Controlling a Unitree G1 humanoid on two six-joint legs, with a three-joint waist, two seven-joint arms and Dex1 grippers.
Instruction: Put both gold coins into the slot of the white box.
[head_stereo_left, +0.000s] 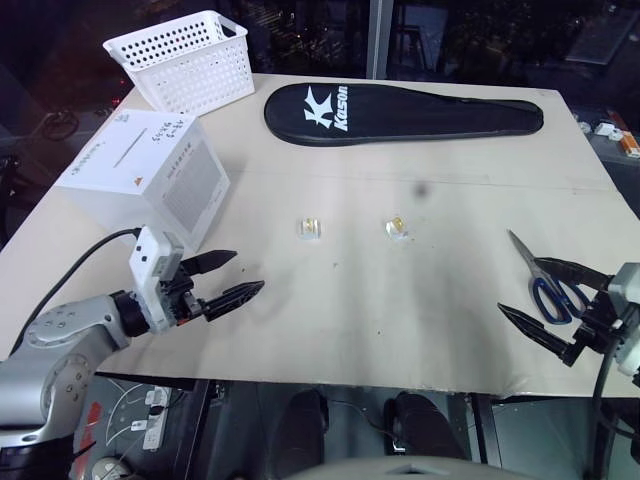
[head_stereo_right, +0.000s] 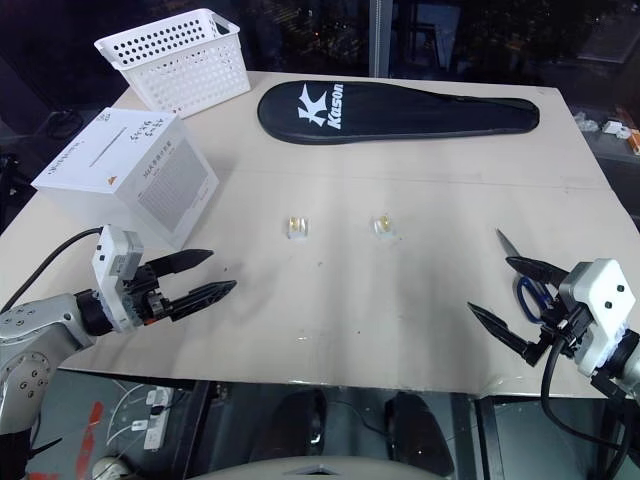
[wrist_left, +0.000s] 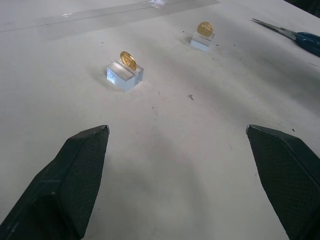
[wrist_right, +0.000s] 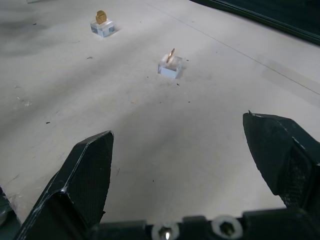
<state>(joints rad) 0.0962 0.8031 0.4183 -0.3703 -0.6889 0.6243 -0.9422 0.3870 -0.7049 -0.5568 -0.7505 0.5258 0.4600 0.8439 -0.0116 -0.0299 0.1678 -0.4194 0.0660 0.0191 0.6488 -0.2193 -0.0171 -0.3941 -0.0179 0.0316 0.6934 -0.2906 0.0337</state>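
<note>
Next, I close my right gripper on the flat sides of the gold coin (head_stereo_left: 398, 222) (wrist_right: 170, 55) in the clear holder that is nearer the blue-handled scissors.
Two gold coins stand upright in small clear holders in the middle of the table: the left coin (wrist_left: 127, 60) (head_stereo_left: 310, 228) and the right coin (wrist_left: 204, 28) (head_stereo_left: 396, 226). The white box (head_stereo_left: 145, 172) sits at the left, its thin grey slot (head_stereo_left: 133, 150) on the top face. My left gripper (head_stereo_left: 228, 279) hovers open near the front left, just in front of the box, fingers aimed toward the coins. At the front right edge my right gripper (head_stereo_left: 553, 304) is open and empty, also pointing toward the coins (wrist_right: 170, 55).
Blue-handled scissors (head_stereo_left: 545, 280) lie right beside my right gripper. A black racket cover (head_stereo_left: 400, 112) stretches across the back of the table. A white perforated basket (head_stereo_left: 185, 60) stands at the back left, behind the box.
</note>
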